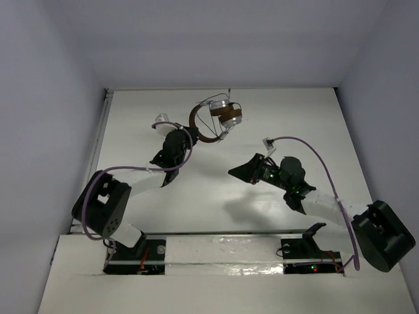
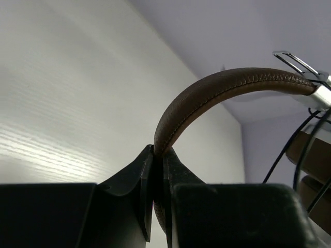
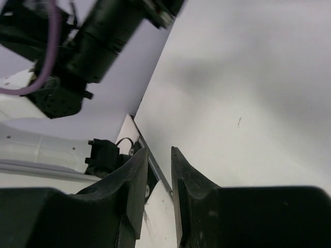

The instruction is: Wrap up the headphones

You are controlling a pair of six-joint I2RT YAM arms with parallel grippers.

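Note:
I need to let go of the headphones, held up above the table now, with my left gripper on the far middle of the table (image 1: 238, 132), straight beyond the fingers of my right gripper.
The headphones (image 1: 219, 118) are held up above the far middle of the table, the silver earcups (image 1: 227, 112) together at the right of the brown headband (image 1: 196, 128). My left gripper (image 1: 190, 139) is shut on the headband's lower curve. In the left wrist view the leather band (image 2: 222, 87) rises from between the jaws of the left gripper (image 2: 159, 153), and the thin black cord (image 2: 288, 150) hangs at the right by the pads. My right gripper (image 1: 237, 171) hovers apart from the headphones, to their lower right. In its own view the right gripper (image 3: 159, 153) is slightly open with nothing between the fingers.
White walls close in the table on the left, back and right. A raised ledge (image 1: 222, 243) with the two arm bases runs along the near edge. The right arm's purple cable (image 1: 314, 154) loops over the table's right side. The left arm (image 3: 98, 36) shows in the right wrist view.

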